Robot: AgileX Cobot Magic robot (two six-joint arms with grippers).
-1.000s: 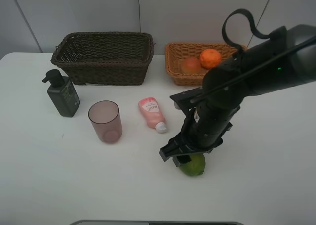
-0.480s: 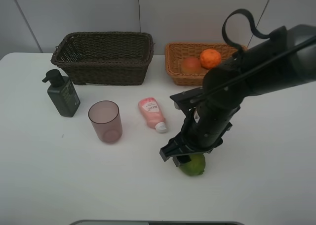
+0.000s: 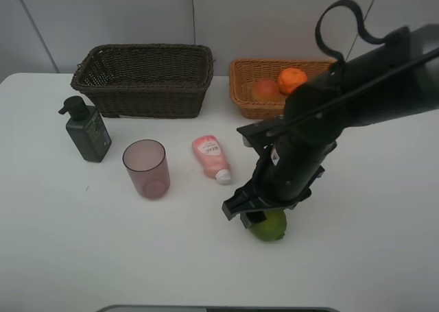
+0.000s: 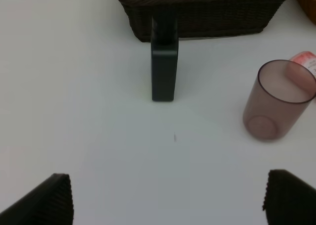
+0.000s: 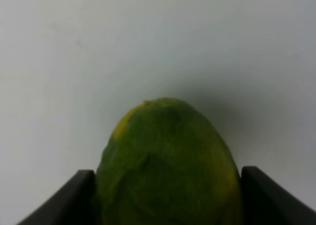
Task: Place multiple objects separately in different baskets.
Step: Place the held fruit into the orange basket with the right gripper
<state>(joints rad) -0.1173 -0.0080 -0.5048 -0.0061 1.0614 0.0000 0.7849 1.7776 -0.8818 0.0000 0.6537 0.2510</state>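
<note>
Next, my right gripper releases the green bumpy fruit beside the orange, inside the light tan basket's front side (image 3: 308,90).
The green bumpy fruit (image 3: 270,227) lies on the white table near the front, and it fills the right wrist view (image 5: 168,160). My right gripper (image 3: 258,218) reaches down over it, with a finger pressed on each side (image 5: 66,200), shut on the fruit. The orange (image 3: 292,80) and the peach-like fruit (image 3: 265,90) lie in the light tan basket (image 3: 241,86). The dark brown basket (image 3: 144,86) looks empty. The dark green pump bottle (image 3: 87,130), the mauve cup (image 3: 146,168) and the pink tube (image 3: 211,158) are on the table. My left gripper (image 4: 168,202) is open and empty, short of the bottle (image 4: 164,62) and the cup (image 4: 276,101).
The right arm (image 3: 357,92) with its looped cable reaches in from the right, above the tan basket's front corner. The dark basket (image 4: 197,12) stands right behind the bottle. The white table (image 3: 82,243) runs to a front edge near a grey strip.
The right arm's upper part has shifted slightly up and right. The gripper and the green fruit stay at almost the same spot. Nothing else has moved.
</note>
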